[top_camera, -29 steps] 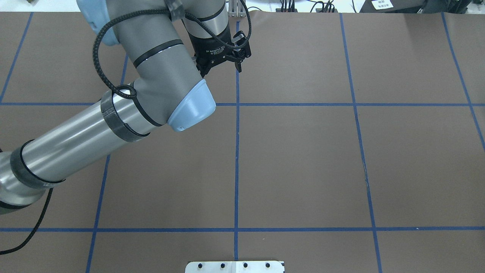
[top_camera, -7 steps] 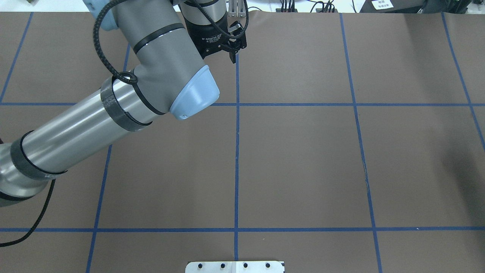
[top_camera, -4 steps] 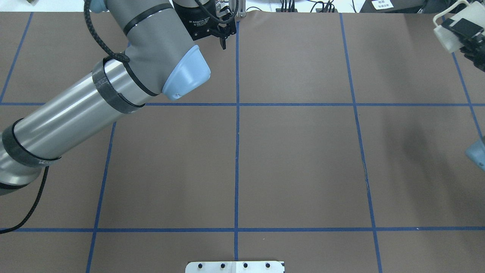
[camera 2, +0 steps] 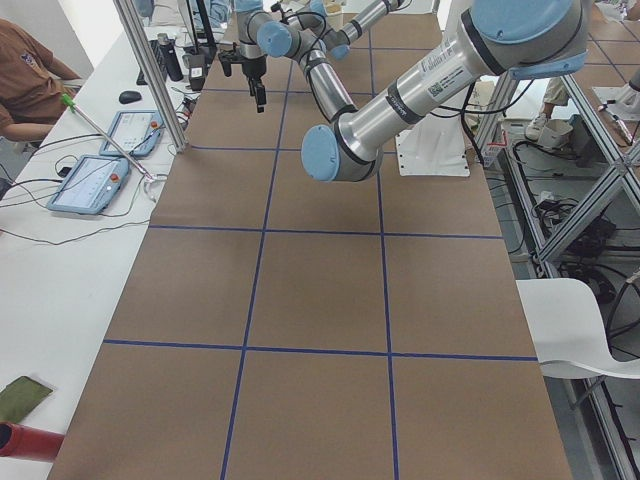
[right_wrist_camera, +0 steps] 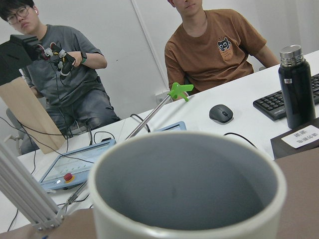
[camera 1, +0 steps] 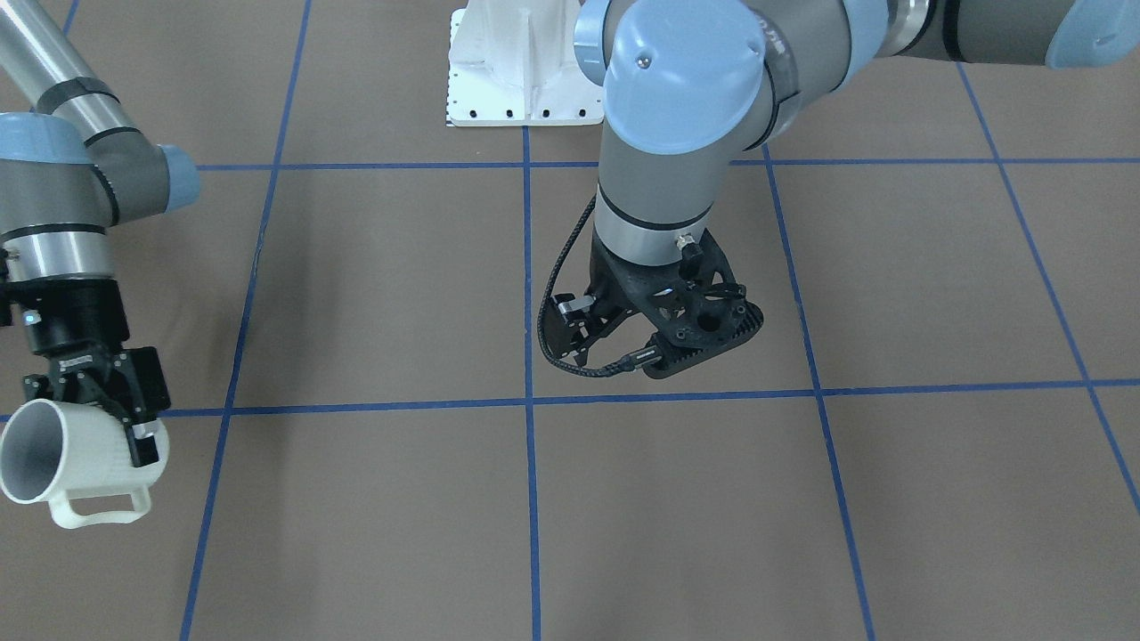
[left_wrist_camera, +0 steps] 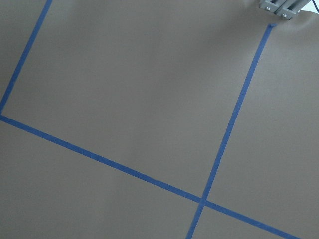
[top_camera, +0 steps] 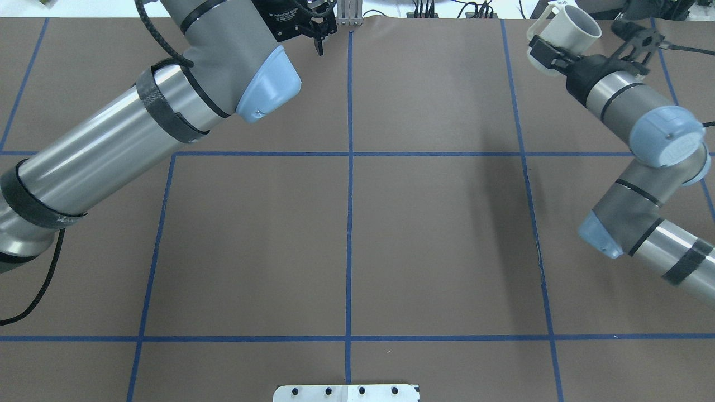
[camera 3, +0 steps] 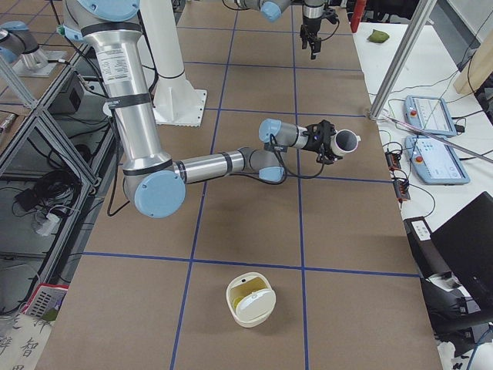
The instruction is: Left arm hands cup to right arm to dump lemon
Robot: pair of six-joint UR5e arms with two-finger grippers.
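My right gripper is going to release the cup into my left gripper, in the air (camera 1: 453, 358) near the middle crossing of the blue lines.
My right gripper (camera 1: 134, 418) (top_camera: 550, 53) is shut on the cream-white cup (camera 1: 71, 454) (top_camera: 570, 28) and holds it on its side above the table's far right corner. The cup's handle (camera 1: 98, 512) points away from the gripper. In the right wrist view the cup's grey inside (right_wrist_camera: 189, 184) shows no lemon. The lemon is not clearly in view. My left gripper (top_camera: 315, 42) hangs open and empty near the far edge at the middle line. One finger (top_camera: 320, 47) shows and the other is behind the arm. In the front-facing view its hole-punched wrist mount (camera 1: 704, 320) and cable show.
A cream container (camera 3: 250, 301) with something yellow-green inside stands near the table's right end. The robot's white base plate (top_camera: 346, 392) is at the near edge. An aluminium post (top_camera: 349, 14), tablets (camera 3: 435, 158) and two seated people (right_wrist_camera: 209, 45) are beyond the far edge.
The right arm has come in from the right edge and carried the cup leftward along the far edge. The left arm has drawn back up and to the left.
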